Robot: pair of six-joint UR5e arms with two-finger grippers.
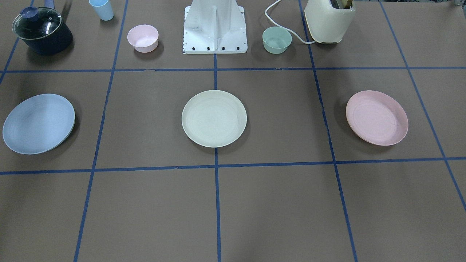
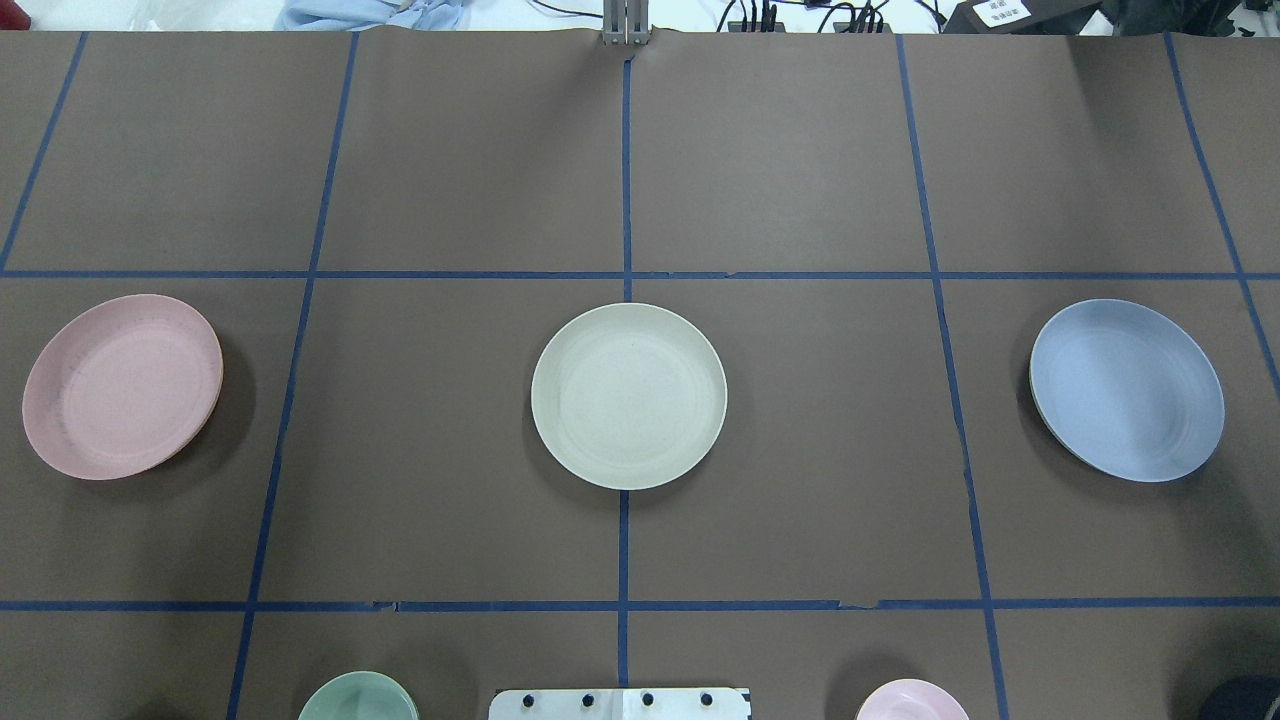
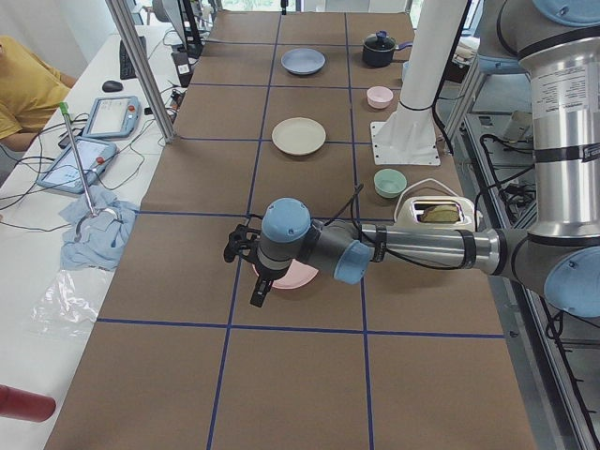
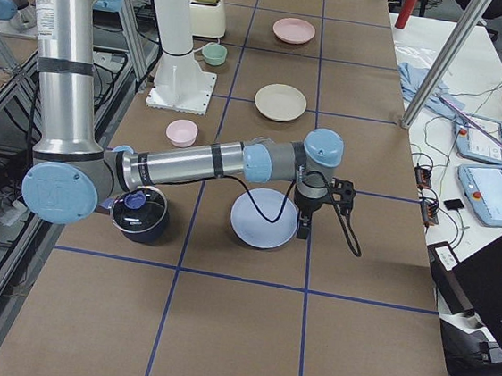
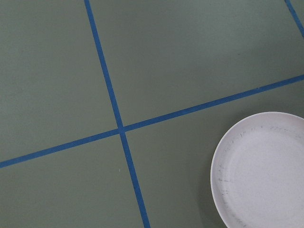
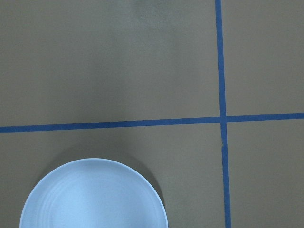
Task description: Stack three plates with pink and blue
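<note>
The robot's left gripper needs to close on the outer rim (image 1: 407,120) (image 5: 212,177) of the pink plate, at the side farthest from the cream-white plate.
Three plates lie apart in a row on the brown table. The cream-white plate (image 2: 628,396) is in the middle, the pale pink plate (image 2: 122,386) on my left and the light blue plate (image 2: 1127,390) on my right. My left gripper (image 3: 247,268) shows only in the exterior left view, at the pink plate's (image 3: 298,277) far edge. My right gripper (image 4: 321,209) shows only in the exterior right view, at the blue plate's (image 4: 261,220) far edge. Both are wide open. The wrist views show the pink plate (image 5: 266,171) and the blue plate (image 6: 95,197) lying free.
Near the robot base (image 1: 214,32) stand a small pink bowl (image 1: 142,38), a small green bowl (image 1: 277,40), a cream toaster (image 1: 329,20), a dark pot with a glass lid (image 1: 42,31) and a blue cup (image 1: 102,9). Blue tape lines grid the table.
</note>
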